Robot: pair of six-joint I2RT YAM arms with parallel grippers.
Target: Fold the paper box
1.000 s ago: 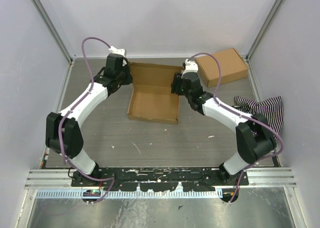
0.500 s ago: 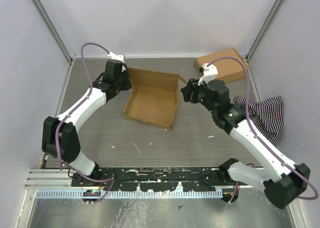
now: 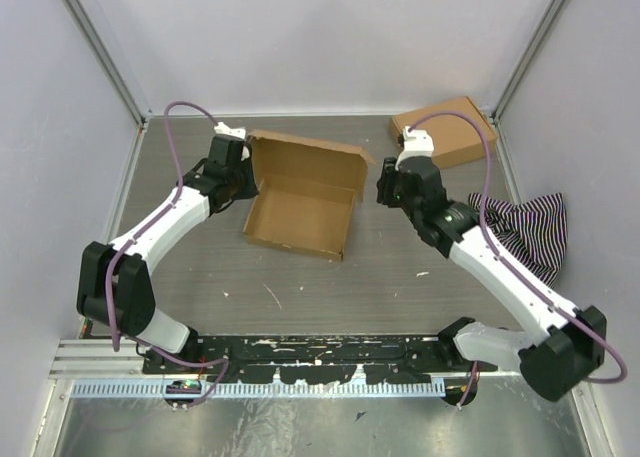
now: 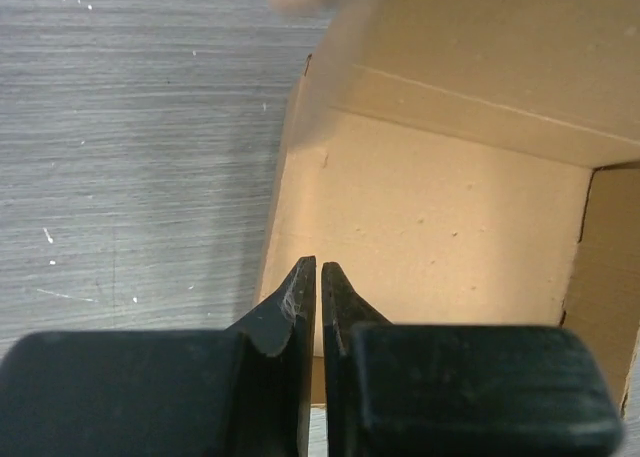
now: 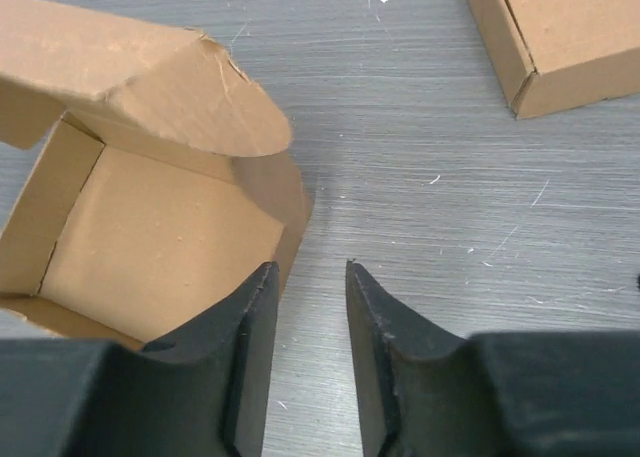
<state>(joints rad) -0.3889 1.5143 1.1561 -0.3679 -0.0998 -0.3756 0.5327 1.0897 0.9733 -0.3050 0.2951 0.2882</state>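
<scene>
The lid's rounded tab sticks out past the side of the box, so next my right gripper pinches the tab's edge (image 5: 276, 127) and folds it in before the lid closes.
The paper box (image 3: 300, 207) lies open in the middle of the table, its lid (image 3: 308, 155) raised at the back. In the right wrist view a rounded tab (image 5: 200, 102) hangs over the box floor (image 5: 160, 247). My left gripper (image 3: 245, 180) sits at the box's left wall. Its jaws (image 4: 318, 269) stand almost together with a thin slit, and nothing shows pinched between them. My right gripper (image 3: 383, 189) hovers just right of the box's right wall. It is open (image 5: 308, 267) with only bare table between its fingers.
A flat closed brown carton (image 3: 445, 132) lies at the back right, its corner also in the right wrist view (image 5: 560, 37). A black-and-white striped cloth (image 3: 525, 227) is bunched against the right wall. Enclosure walls stand close on three sides.
The box slid and turned slightly left, and its lid stands higher. The right gripper drew back from the right wall to beside it. The left gripper moved down along the left wall.
</scene>
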